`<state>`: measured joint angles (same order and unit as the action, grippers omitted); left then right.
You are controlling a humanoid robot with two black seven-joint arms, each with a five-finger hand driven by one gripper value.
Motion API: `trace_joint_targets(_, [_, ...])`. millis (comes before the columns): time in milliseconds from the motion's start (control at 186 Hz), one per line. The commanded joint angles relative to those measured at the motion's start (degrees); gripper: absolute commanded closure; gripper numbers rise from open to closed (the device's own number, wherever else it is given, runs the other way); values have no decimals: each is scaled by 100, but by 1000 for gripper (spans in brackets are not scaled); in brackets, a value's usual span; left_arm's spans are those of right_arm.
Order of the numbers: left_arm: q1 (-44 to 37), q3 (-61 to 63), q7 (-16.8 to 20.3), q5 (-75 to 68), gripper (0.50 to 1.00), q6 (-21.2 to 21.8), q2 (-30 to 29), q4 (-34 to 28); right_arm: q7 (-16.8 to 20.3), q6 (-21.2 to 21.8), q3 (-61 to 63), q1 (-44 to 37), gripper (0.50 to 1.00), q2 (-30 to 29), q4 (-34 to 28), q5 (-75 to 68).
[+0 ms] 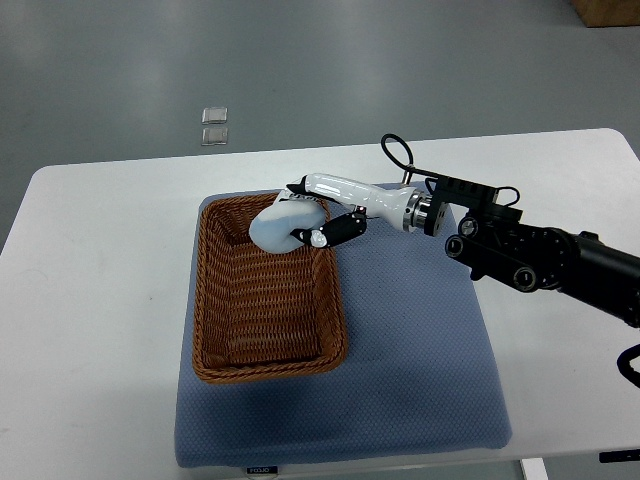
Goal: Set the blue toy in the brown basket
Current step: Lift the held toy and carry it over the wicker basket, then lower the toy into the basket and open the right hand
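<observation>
The robot's right gripper will release the blue toy on the far half of the brown basket's woven bottom [265,250]. The toy is now just above the rim.
A pale blue toy [274,226] is held in my right hand [312,214], whose arm comes in from the right edge. The fingers [335,231] curl around the toy. The hand holds it over the far right corner of the brown woven basket [212,300], just above the rim. The basket sits on a blue-grey mat [420,360], and its inside shows nothing else. Part of the toy is hidden under the hand. My left arm is not in view.
The mat lies on a white table [90,300]. Two small clear squares [214,124] lie on the grey floor beyond the table. A brown box corner [610,10] shows at the top right.
</observation>
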<state>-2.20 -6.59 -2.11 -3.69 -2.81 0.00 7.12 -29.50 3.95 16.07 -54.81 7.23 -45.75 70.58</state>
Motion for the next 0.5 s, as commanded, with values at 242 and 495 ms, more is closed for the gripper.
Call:
trace_joint_targets(242, [0, 0, 0, 0, 500, 0, 0, 0, 1051, -720, -104, 50, 1000, -705, 66, 113])
trace_joint_targets(495, [0, 0, 0, 0, 500, 0, 0, -9, 1315, -1160, -456, 67, 1000, -723, 58, 236])
